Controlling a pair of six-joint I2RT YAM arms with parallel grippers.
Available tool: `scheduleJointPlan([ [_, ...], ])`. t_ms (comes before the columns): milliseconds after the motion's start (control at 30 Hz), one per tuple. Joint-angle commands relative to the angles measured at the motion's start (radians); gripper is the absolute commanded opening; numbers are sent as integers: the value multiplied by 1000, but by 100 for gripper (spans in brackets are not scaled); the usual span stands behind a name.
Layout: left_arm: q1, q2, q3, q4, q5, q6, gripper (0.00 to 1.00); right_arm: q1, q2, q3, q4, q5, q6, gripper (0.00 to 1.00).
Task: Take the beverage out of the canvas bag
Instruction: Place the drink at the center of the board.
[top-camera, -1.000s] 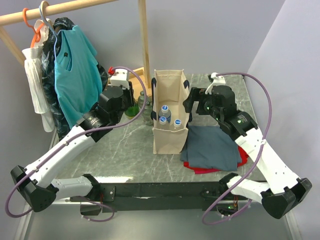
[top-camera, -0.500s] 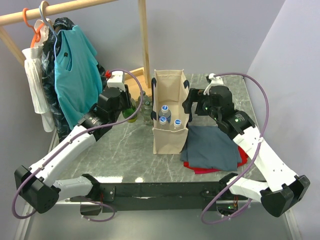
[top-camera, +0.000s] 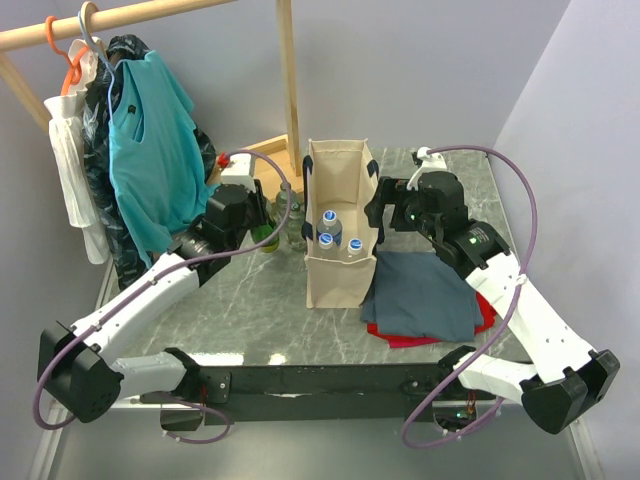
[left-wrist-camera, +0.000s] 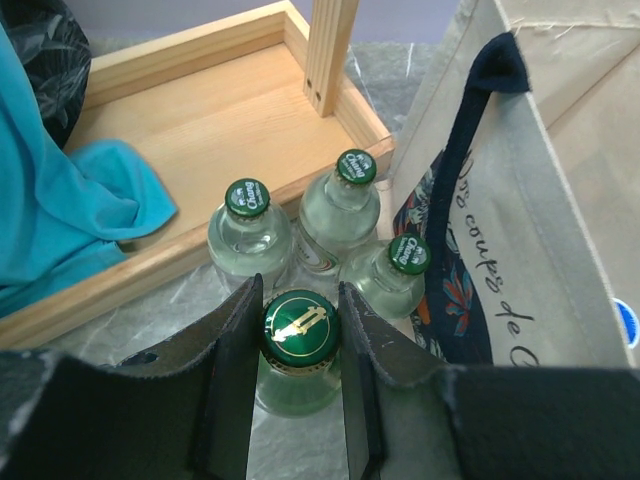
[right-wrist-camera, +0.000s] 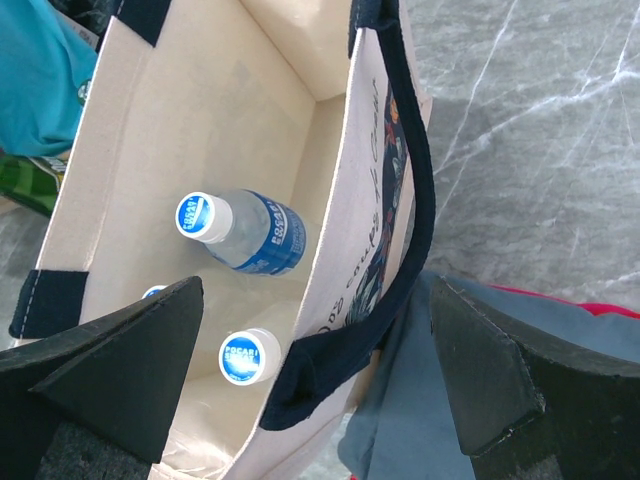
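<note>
Next, my left gripper releases the green-capped bottle on the table (top-camera: 277, 243) (left-wrist-camera: 297, 365), right up against the three other green-capped bottles.
The beige canvas bag (top-camera: 338, 282) stands upright mid-table with navy handles (right-wrist-camera: 408, 180). Inside it are three clear beverage bottles with blue caps (top-camera: 330, 216) (right-wrist-camera: 198, 214) (right-wrist-camera: 250, 357). My right gripper (top-camera: 381, 214) (right-wrist-camera: 315, 300) is open and straddles the bag's right wall and handle, one finger inside and one outside. My left gripper (top-camera: 262, 228) (left-wrist-camera: 300, 290) is shut on the neck of a green-capped glass bottle (left-wrist-camera: 300, 328), left of the bag (left-wrist-camera: 560, 200). Three more green-capped bottles (left-wrist-camera: 247, 198) (left-wrist-camera: 355, 168) (left-wrist-camera: 408, 253) stand just beyond it.
A wooden rack base (left-wrist-camera: 200, 130) with its post (left-wrist-camera: 330, 50) lies behind the glass bottles. Teal and dark clothes (top-camera: 150, 150) hang at the left. A folded grey-blue cloth (top-camera: 425, 295) on a red cloth (top-camera: 487, 315) lies right of the bag.
My left gripper has come down and toward the bag with the green-capped bottle, ending beside the other glass bottles. The right gripper has stayed at the bag's right wall.
</note>
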Motion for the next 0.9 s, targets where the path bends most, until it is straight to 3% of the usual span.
scheduleJointPlan([
  [0,5,-25,-3,243,-39,-25,1,-7,3,-7,26,15,-15,100],
  [867,5,98,-57,395,-58,7,1,-7,29,4,31,27,-32,100],
])
